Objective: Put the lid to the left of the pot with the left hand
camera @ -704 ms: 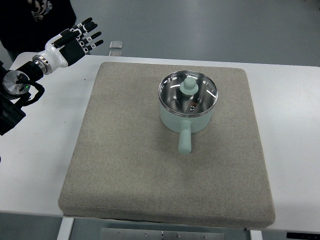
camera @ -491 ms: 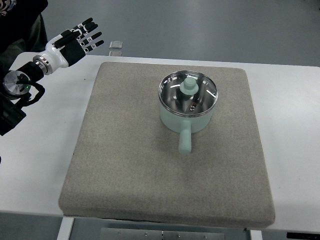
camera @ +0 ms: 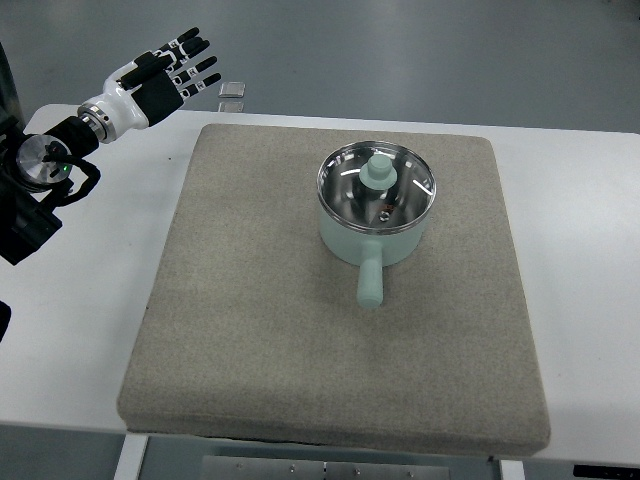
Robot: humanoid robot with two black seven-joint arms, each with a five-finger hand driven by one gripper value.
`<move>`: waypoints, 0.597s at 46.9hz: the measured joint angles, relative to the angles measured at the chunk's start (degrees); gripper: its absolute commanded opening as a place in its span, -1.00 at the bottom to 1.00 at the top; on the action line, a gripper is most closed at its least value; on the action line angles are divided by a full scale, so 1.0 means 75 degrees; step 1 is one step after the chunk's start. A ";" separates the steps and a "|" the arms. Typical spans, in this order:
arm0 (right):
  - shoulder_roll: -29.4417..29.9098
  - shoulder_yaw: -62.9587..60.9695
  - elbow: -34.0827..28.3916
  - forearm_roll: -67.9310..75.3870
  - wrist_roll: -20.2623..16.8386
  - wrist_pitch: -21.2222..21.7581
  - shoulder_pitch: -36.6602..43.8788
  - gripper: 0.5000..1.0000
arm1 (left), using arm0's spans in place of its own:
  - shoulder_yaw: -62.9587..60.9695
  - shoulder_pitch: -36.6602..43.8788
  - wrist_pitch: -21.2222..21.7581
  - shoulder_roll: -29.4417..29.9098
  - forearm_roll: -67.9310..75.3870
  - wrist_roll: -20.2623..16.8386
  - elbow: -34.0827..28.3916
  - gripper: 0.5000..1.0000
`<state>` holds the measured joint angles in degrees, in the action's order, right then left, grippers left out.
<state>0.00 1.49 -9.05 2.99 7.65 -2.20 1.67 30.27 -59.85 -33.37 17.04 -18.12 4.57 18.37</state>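
My left gripper is to head next for the glass lid's pale green knob [camera: 379,171] and close there, since the knob lets it lift the lid.
A pale green pot [camera: 375,228] with a straight handle [camera: 369,283] pointing toward me sits on the grey mat [camera: 250,300], right of its middle. A glass lid [camera: 376,186] with a metal rim and a pale green knob [camera: 379,171] rests on the pot. My left hand [camera: 172,75] hovers over the table's far left corner, well left of the pot, its black fingers spread and holding nothing. The right arm does not show.
The mat lies on a white table [camera: 90,300]. A small clear square object [camera: 232,90] lies on the floor beyond the table's far edge, just right of my left hand. A dark shape shows at the left edge, just below the top left corner.
My left hand has shifted a little to the right and away from me. The dark-clothed person at the top left has moved almost out of view. Pot and lid are unmoved.
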 measured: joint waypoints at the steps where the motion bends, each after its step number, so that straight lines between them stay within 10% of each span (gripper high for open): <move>1: 0.0000 0.0000 0.0000 0.0000 0.0000 0.0000 -0.0001 0.69 | -0.0009 0.0000 -0.0017 0.0006 0.0001 0.0000 0.0000 0.99; 28: 0.0000 0.0000 0.0000 0.0000 0.0000 0.0000 0.0001 0.69 | -0.0029 -0.0901 -0.0220 0.0265 0.3727 -0.0081 0.0265 0.99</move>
<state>0.00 1.49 -9.05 2.99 7.64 -2.20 1.67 30.06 -66.61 -35.02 19.03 9.83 3.96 20.36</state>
